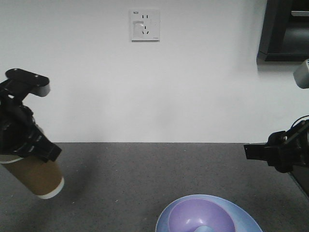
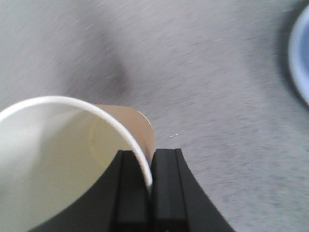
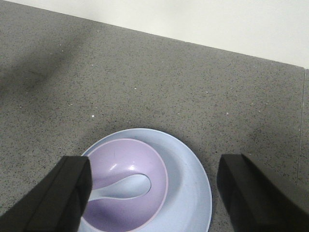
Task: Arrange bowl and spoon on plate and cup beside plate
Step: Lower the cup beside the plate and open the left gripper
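Observation:
My left gripper is going to put the brown paper cup down on the dark counter (image 1: 135, 225), close against the light blue plate's rim.
The brown paper cup (image 1: 41, 178) hangs tilted above the counter at the far left. My left gripper (image 1: 41, 150) is shut on its rim. In the left wrist view the cup's white rim (image 2: 140, 154) is pinched between the two black fingers of the left gripper (image 2: 149, 162), and its cream inside is empty. The lavender bowl (image 3: 120, 154) sits on the light blue plate (image 3: 190, 186), and the pale spoon (image 3: 128, 186) lies inside the bowl. My right gripper (image 3: 153, 169) stands open above them, touching nothing. The front view shows bowl (image 1: 203, 215) and plate (image 1: 246, 220) at the bottom edge.
A dark speckled counter (image 1: 145, 169) runs back to a white wall with a socket (image 1: 145, 25). A black cabinet (image 1: 285, 29) hangs at the upper right. The plate's rim (image 2: 299, 58) shows at the right edge of the left wrist view.

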